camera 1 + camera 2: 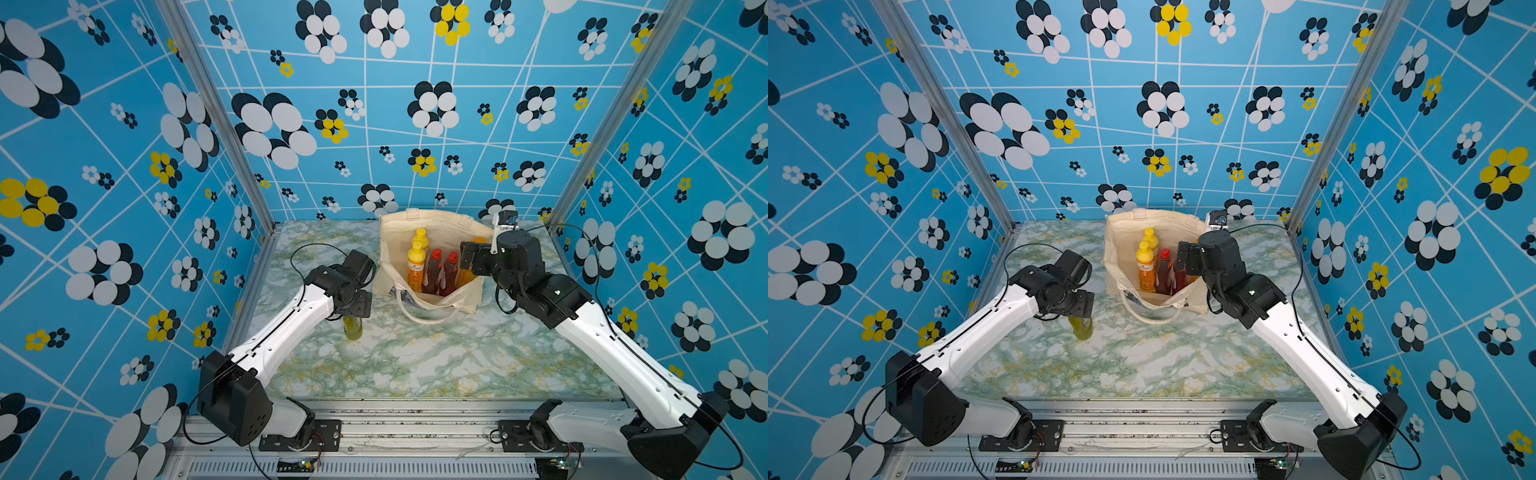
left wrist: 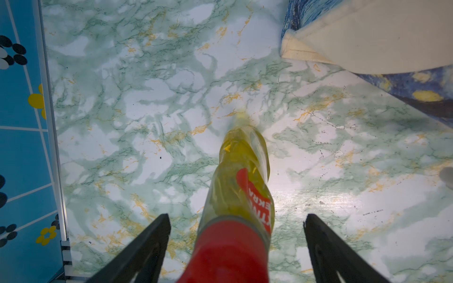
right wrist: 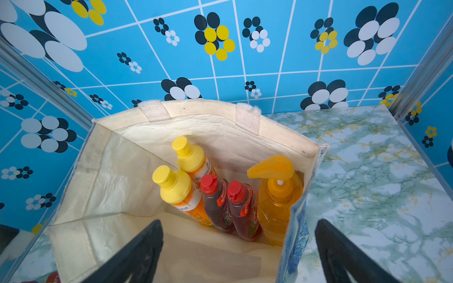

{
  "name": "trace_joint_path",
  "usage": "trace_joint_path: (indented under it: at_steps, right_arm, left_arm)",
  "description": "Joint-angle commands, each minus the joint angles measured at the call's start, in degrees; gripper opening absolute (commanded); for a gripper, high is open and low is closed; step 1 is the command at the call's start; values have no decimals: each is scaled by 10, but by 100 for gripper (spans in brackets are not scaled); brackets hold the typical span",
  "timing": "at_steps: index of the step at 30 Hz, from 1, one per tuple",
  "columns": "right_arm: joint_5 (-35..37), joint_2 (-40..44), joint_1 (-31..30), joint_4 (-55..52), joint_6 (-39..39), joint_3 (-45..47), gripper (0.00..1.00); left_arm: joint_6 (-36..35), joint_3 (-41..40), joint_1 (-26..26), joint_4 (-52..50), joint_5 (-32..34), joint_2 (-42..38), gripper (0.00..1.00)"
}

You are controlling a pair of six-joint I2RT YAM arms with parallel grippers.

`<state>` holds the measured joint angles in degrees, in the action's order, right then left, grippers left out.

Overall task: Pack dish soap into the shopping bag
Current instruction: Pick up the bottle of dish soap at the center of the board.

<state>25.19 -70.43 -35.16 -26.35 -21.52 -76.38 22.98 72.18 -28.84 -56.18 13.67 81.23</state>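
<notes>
The open fingers of my left gripper sit high around the dish soap's red cap. I need to come in lower and close on the bottle's body (image 1: 353, 328) before I lift.
The cream shopping bag (image 1: 415, 224) stands open at the back middle of the table. Inside it are two yellow-capped orange bottles (image 3: 175, 186), two red-capped dark red bottles (image 3: 215, 196) and an orange pump bottle (image 3: 279, 191). My right gripper (image 3: 239, 221) is open and straddles the bag's right wall (image 3: 297, 232), one finger inside and one outside. An olive-green dish soap bottle (image 1: 352, 328) with a red cap (image 2: 230, 250) stands on the table left of the bag. My left gripper (image 2: 237, 215) is open around its cap, with a gap on each side.
The green marble table (image 1: 415, 365) is walled by blue flower-patterned panels on three sides, with metal posts at the back corners. A loop handle (image 1: 419, 318) of the bag hangs forward onto the table. The bag's blue printed side (image 2: 416, 83) lies close to the left gripper.
</notes>
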Motion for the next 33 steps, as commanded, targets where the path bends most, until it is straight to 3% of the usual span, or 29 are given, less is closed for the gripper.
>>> trace_joint_path:
  at_steps: [1,13,20,27,31,33]
  right_arm:
    - [1,3,4,13,-4,10,99]
    - [-5,-3,4,17,-1,7,99]
    - [-13,-8,4,20,0,7,99]
    - [-9,0,4,22,-3,14,99]
    - [-8,3,4,24,-4,18,99]
    - [-8,4,4,23,-4,18,99]
  left_arm:
    - [11,-1,3,30,3,15,88]
    - [25,-20,4,58,34,29,69]
    - [18,-73,5,137,-16,-5,57]
    - [-11,-90,4,197,-48,-16,36]
    - [-22,-86,4,222,-52,-11,35]
    - [-26,-76,4,217,-51,-6,42]
